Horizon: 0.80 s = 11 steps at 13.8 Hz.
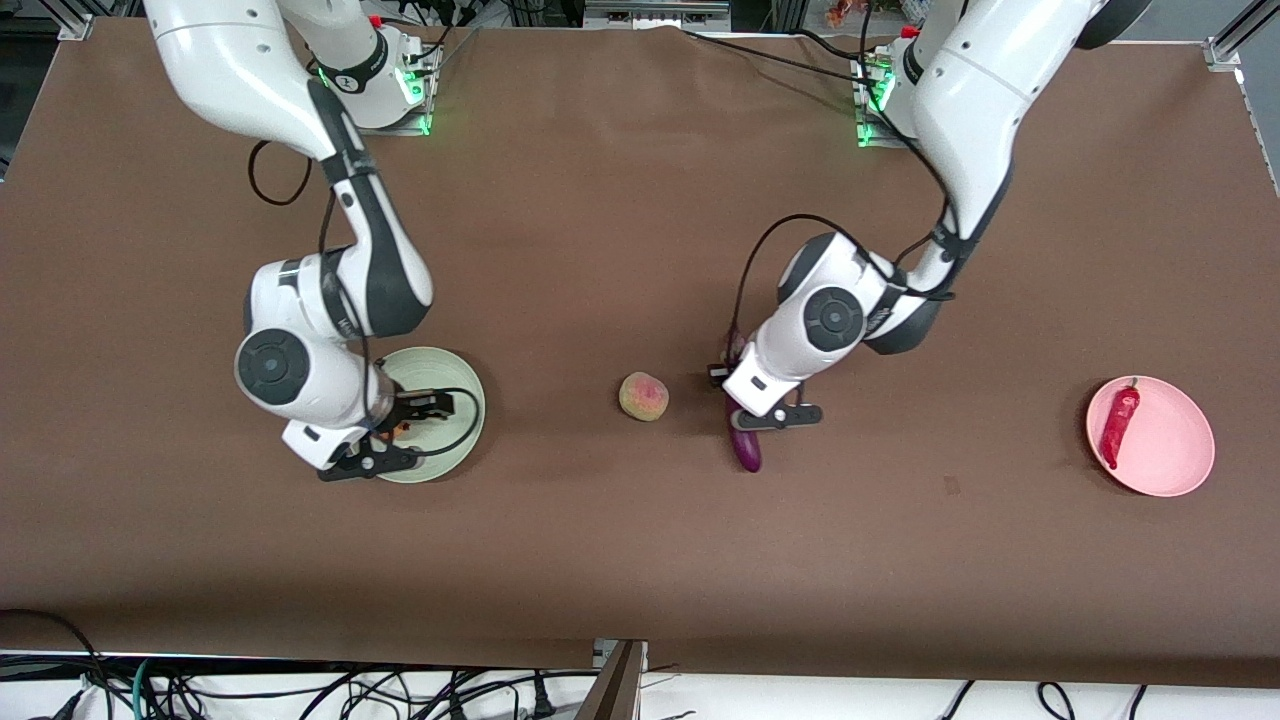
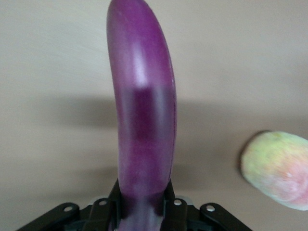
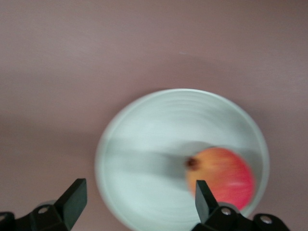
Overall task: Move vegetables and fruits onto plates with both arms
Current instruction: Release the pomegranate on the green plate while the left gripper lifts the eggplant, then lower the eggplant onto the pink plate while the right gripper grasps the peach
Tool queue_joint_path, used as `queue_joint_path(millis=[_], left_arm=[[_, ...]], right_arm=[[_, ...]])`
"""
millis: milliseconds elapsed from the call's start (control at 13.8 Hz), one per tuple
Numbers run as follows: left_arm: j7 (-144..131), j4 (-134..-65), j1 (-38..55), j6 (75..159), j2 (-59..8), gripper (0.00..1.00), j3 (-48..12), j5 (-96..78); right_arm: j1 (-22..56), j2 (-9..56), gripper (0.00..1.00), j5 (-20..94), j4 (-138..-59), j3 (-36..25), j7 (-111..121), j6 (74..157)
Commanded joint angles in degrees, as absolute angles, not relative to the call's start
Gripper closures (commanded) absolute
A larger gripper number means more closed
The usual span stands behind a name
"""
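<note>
The robot's right gripper will close on the sides of the peach-like fruit (image 1: 644,396) next to the purple eggplant, since this fruit is still lying on the table.
My left gripper (image 1: 742,408) is shut on the purple eggplant (image 1: 746,450), low at the table's middle; I cannot tell whether it touches the table. In the left wrist view the fingers (image 2: 115,199) clamp the eggplant (image 2: 144,120) around its middle. The peach-like fruit (image 1: 643,396) lies on the table beside it, toward the right arm's end, and also shows in the left wrist view (image 2: 276,168). My right gripper (image 1: 405,432) is open just above the mint green plate (image 1: 460,385). In the right wrist view the red fruit (image 3: 221,178) lies in that plate (image 3: 154,125), close to one finger (image 3: 203,195). The red chili (image 1: 1120,425) lies in the pink plate (image 1: 1175,450).
The brown table (image 1: 600,560) has bare room nearer the front camera and between the two plates. The arm bases (image 1: 400,90) stand along its edge farthest from the front camera. Cables hang below the table's front edge.
</note>
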<state>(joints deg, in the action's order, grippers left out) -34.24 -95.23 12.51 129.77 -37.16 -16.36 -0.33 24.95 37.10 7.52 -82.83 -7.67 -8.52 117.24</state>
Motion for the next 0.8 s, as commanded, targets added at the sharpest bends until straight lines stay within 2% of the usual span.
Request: queue_joint_path(millis=[0, 290, 507, 724], left_arm=[[-34.28, -96.07, 11.00, 120.18, -30.95, 1.00, -13.45, 0.70], [-18.25, -95.80, 1.26, 109.88, -28.31, 1.00, -13.45, 2.19], [-11.97, -94.83, -2.98, 106.54, -27.69, 1.00, -12.92, 3.85], [-0.66, -94.92, -9.20, 103.02, -25.85, 1.00, -12.13, 11.68]], right_arm=[[28.64, 39.27, 0.01, 8.08, -79.38, -6.33, -19.73, 117.59], [33.47, 45.95, 0.01, 8.00, -71.11, -2.91, -34.86, 121.53], [36.99, 48.51, 0.01, 8.09, -71.10, -2.73, -45.49, 128.39], [38.76, 49.74, 0.01, 8.09, -71.02, -2.72, -50.70, 131.30]])
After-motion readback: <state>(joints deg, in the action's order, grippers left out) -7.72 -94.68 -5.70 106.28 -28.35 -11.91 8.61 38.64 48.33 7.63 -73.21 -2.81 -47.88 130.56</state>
